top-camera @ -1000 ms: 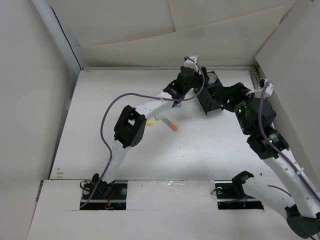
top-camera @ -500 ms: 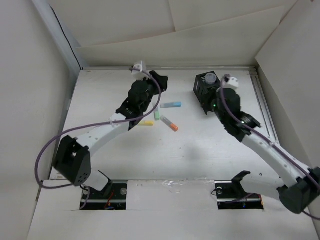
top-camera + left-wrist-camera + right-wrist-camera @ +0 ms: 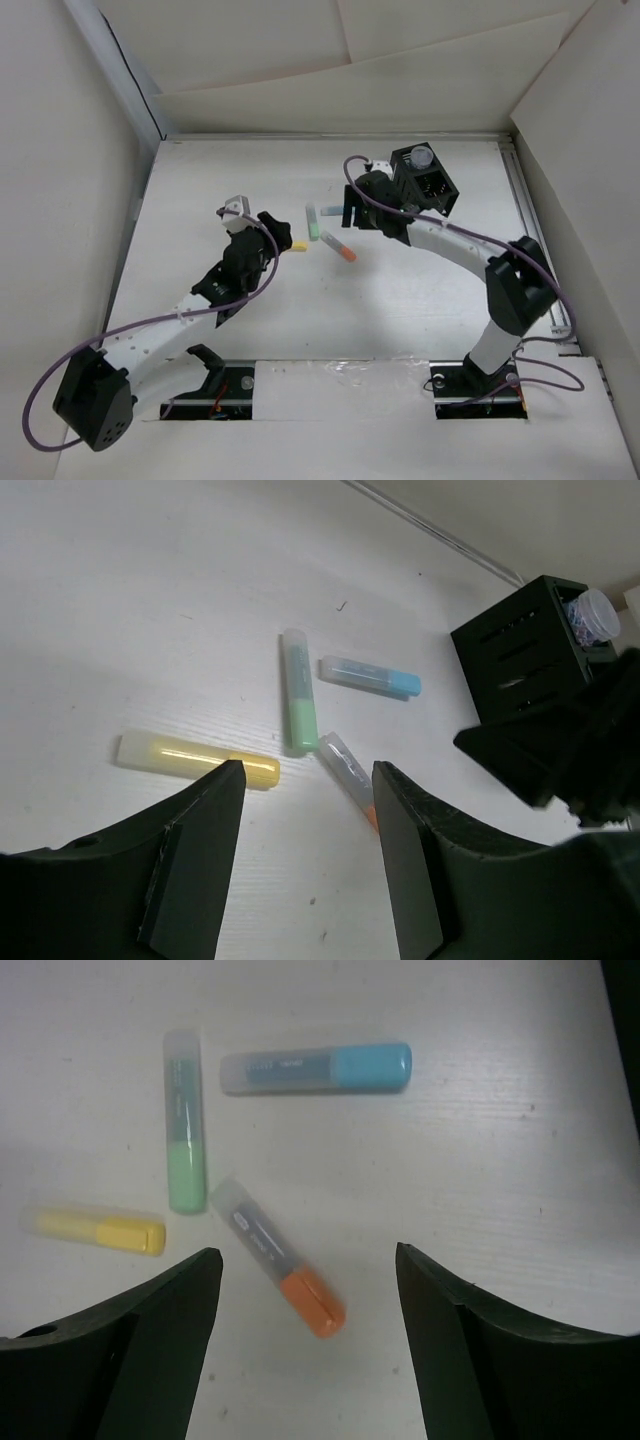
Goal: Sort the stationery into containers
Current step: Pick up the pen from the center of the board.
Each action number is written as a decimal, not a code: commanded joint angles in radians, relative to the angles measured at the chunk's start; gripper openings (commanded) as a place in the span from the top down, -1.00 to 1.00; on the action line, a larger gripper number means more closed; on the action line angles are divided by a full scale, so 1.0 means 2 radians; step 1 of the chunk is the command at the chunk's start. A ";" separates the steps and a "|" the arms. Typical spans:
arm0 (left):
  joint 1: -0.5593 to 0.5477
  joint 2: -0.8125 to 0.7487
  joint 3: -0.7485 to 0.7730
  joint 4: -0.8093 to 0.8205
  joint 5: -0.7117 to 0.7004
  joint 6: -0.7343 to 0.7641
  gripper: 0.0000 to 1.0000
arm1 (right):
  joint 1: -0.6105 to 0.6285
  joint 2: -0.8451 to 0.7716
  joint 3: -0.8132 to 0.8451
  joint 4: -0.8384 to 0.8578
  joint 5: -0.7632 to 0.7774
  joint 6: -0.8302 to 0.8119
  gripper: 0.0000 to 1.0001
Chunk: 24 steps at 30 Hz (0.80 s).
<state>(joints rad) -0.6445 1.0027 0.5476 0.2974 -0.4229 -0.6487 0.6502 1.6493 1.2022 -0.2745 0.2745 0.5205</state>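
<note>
Next, my right gripper goes to the orange-tipped marker. It will close on the pale end [image 3: 326, 237] [image 3: 230, 1196], the end nearest the green marker.
Four markers lie together on the white table: yellow [image 3: 297, 246], green [image 3: 313, 222], light blue [image 3: 331, 212] and white with an orange tip [image 3: 341, 249]. In the left wrist view they are yellow [image 3: 195, 760], green [image 3: 298, 690], blue [image 3: 370, 675] and orange-tipped [image 3: 348, 770]. My left gripper [image 3: 284, 234] is open and empty, just left of the yellow marker. My right gripper [image 3: 350, 209] is open and empty above the markers, with the orange-tipped one [image 3: 278, 1255] between its fingers' line. The black organizer [image 3: 430, 190] stands at the back right with a grey cylinder [image 3: 422, 157] in it.
Cardboard walls close in the table on the left, back and right. The organizer [image 3: 525, 655] sits right of the markers, close to my right arm. Purple cables loop off both arms over the table.
My left gripper has drawn back from the far side to just left of the yellow marker. My right gripper has swung left from the organizer to over the markers.
</note>
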 commanded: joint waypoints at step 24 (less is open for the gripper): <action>0.002 -0.085 -0.039 0.024 0.028 0.035 -0.21 | 0.012 0.197 0.155 -0.044 -0.095 -0.120 -0.32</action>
<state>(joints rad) -0.6437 0.8597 0.4816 0.3099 -0.3740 -0.5781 0.6796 2.0243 1.4448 -0.3580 0.1001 0.3054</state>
